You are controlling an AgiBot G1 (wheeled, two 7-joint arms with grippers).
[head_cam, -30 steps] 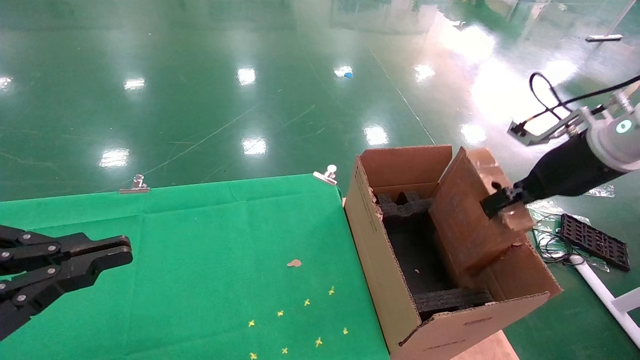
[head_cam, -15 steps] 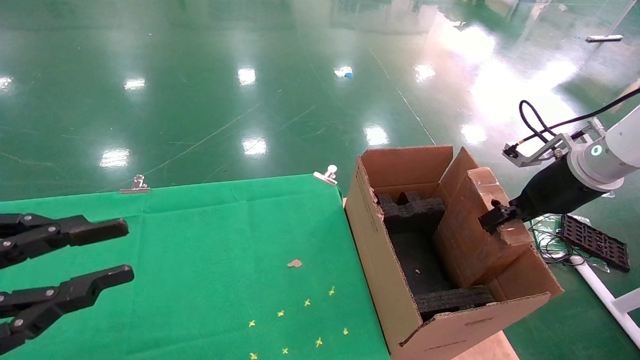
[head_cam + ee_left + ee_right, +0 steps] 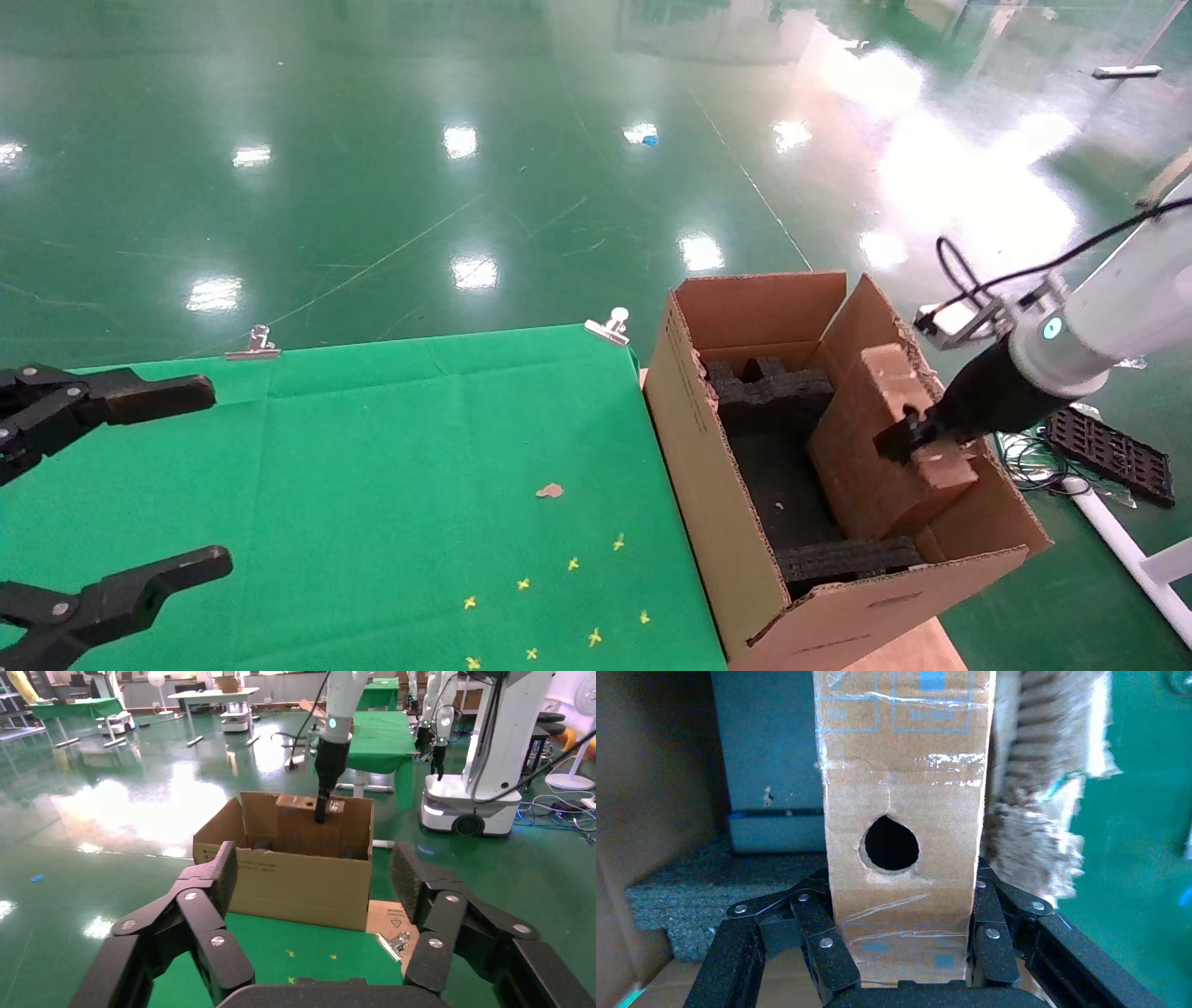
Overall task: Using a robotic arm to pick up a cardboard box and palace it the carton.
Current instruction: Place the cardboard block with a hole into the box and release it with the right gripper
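The robot's right gripper should release the cardboard box between the carton's black foam blocks (image 3: 856,460), along the carton's side beside the white arm.
The large brown carton (image 3: 708,485) stands at the right edge of the green table, flaps up, black foam (image 3: 773,396) inside. My right gripper (image 3: 908,438), on the white arm with the teal ring (image 3: 1052,328), is shut on the small taped cardboard box (image 3: 871,457) and holds it tilted, partly inside the carton by its right wall. In the right wrist view the box (image 3: 905,811) sits between my fingers (image 3: 814,938), a round hole in its face. My left gripper (image 3: 149,485) is open and empty over the table's left side. The left wrist view shows the carton (image 3: 295,874) ahead.
The green cloth (image 3: 419,485) is held by metal clips (image 3: 250,347), with small yellow marks (image 3: 559,596) near the front. A black tray (image 3: 1108,449) and cables lie on the floor right of the carton. Other robots and tables stand in the background of the left wrist view.
My right gripper has lowered the small box deeper into the carton and moved it slightly left. My left gripper has opened wide from shut.
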